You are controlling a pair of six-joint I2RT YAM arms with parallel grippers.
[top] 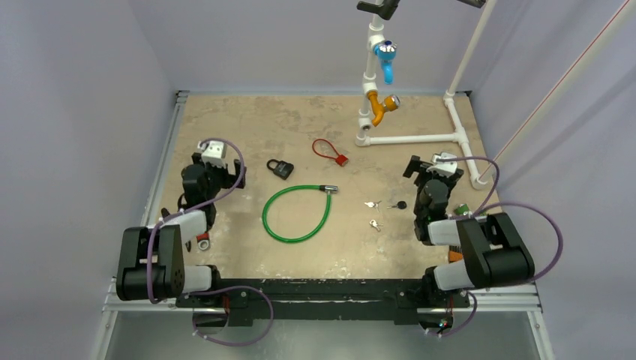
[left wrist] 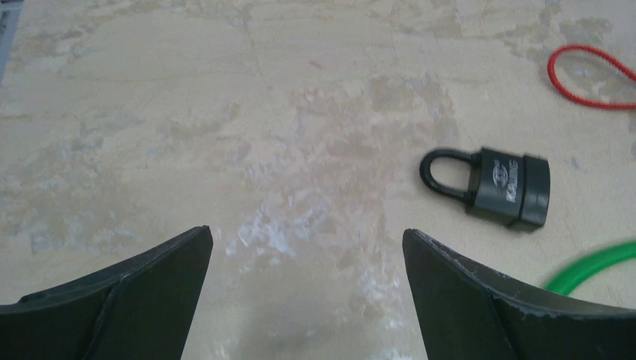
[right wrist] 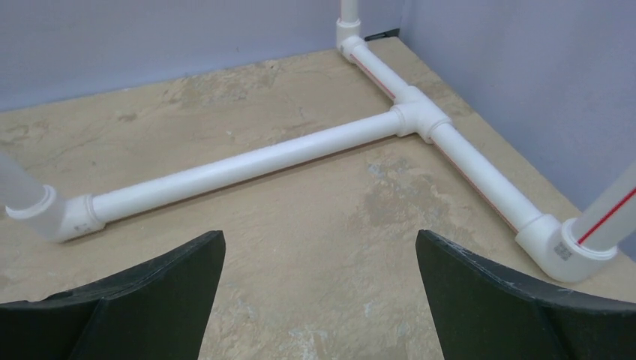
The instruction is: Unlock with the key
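The robot's right gripper should next move to the silver key (top: 375, 224) closest to the table's front edge and close there, leaving the black-headed key beyond it.
Two small bunches of silver keys (top: 372, 203) (top: 374, 223) lie on the tan table right of centre, next to a black-headed key (top: 400, 204). A black padlock (top: 280, 168) lies flat left of centre; it also shows in the left wrist view (left wrist: 504, 185), to the right of my fingers. My left gripper (top: 211, 155) (left wrist: 307, 240) is open and empty, left of the padlock. My right gripper (top: 433, 162) (right wrist: 321, 244) is open and empty, beyond and to the right of the keys, facing the white pipe frame. The keys are out of both wrist views.
A green cable loop (top: 296, 214) lies at the centre and a red cable lock (top: 330, 150) behind it. A white pipe frame (top: 420, 139) (right wrist: 247, 165) with a blue tap (top: 385, 56) and an orange tap (top: 379, 107) stands at the back right. Walls enclose the table.
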